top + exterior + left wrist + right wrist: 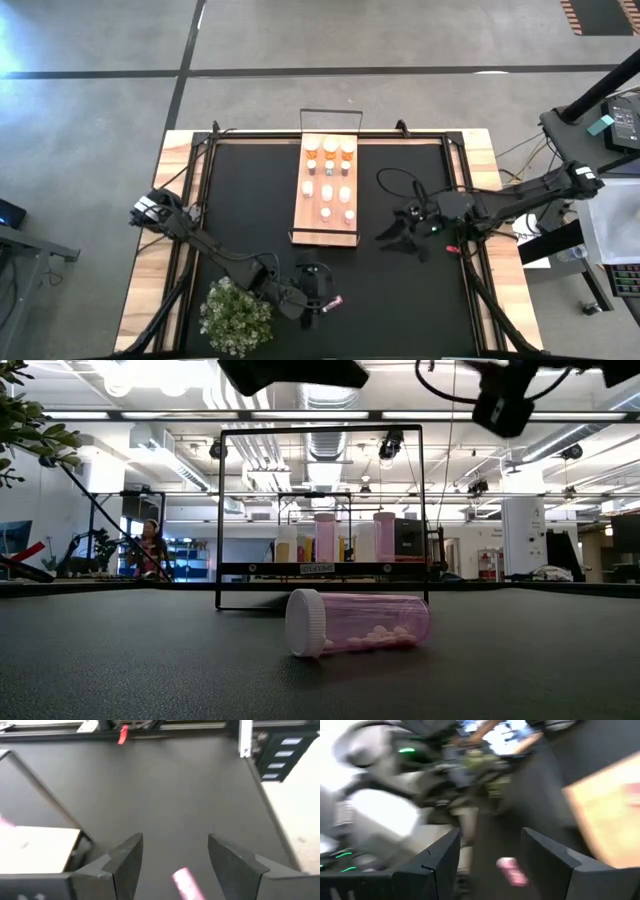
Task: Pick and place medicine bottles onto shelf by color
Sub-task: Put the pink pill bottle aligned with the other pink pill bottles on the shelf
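My right gripper should go to the bottom end of the pink bottle [337,300] [518,878]. It will close there and leave the bottle's white cap free.
A pink bottle with a white cap [360,622] lies on its side on the black mat near the table's front edge; it also shows in the high view [332,302]. My left gripper [314,292] hangs open just above and beside it, touching nothing. In the left wrist view the bottle [187,883] shows between the open fingers. My right gripper [400,230] is open and empty, to the right of the shelf [325,232]. The light wood shelf holds several bottles: orange ones [347,152] at its far end and white ones [326,212] nearer.
A bushy green plant [235,316] stands at the front left, close to my left arm. The shelf's wire rail [320,430] rises at its near end. A red-tipped item [452,248] lies at the mat's right edge.
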You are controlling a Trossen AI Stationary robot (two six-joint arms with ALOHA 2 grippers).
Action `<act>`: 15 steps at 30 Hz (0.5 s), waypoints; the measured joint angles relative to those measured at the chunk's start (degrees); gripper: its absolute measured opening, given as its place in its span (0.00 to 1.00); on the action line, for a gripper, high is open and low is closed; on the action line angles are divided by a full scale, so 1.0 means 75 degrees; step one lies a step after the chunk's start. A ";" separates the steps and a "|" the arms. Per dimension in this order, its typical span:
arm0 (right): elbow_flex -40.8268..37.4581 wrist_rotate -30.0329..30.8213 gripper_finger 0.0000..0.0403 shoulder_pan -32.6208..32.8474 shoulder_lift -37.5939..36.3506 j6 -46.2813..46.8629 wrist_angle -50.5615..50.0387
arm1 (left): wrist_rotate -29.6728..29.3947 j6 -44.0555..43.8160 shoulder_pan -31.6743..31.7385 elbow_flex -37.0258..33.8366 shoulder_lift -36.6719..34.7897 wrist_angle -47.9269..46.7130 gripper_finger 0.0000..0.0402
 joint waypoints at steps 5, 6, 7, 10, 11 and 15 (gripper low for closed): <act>0.0000 -0.1036 0.50 0.0411 0.0550 0.0416 0.1430 | -0.0193 -0.0050 0.0059 0.0000 -0.0282 -0.0661 0.52; 0.0000 -0.1062 0.50 0.0589 0.0633 0.0271 0.1706 | -0.0194 -0.0057 0.0061 0.0000 -0.0356 -0.0770 0.52; 0.0000 -0.1069 0.50 0.0772 0.0689 0.0124 0.1913 | -0.0196 -0.0059 0.0060 0.0000 -0.0423 -0.0846 0.52; 0.0047 -0.1038 0.50 0.1348 0.0895 -0.0311 0.2299 | -0.0196 -0.0061 0.0055 0.0000 -0.0592 -0.0907 0.52; 0.0100 -0.1020 0.50 0.1523 0.0989 -0.0363 0.2287 | -0.0196 -0.0061 0.0052 -0.0003 -0.0658 -0.0910 0.52; 0.0423 -0.1010 0.50 0.1939 0.1520 -0.0366 0.2275 | -0.0252 -0.0063 0.0058 -0.0002 -0.0955 -0.0882 0.52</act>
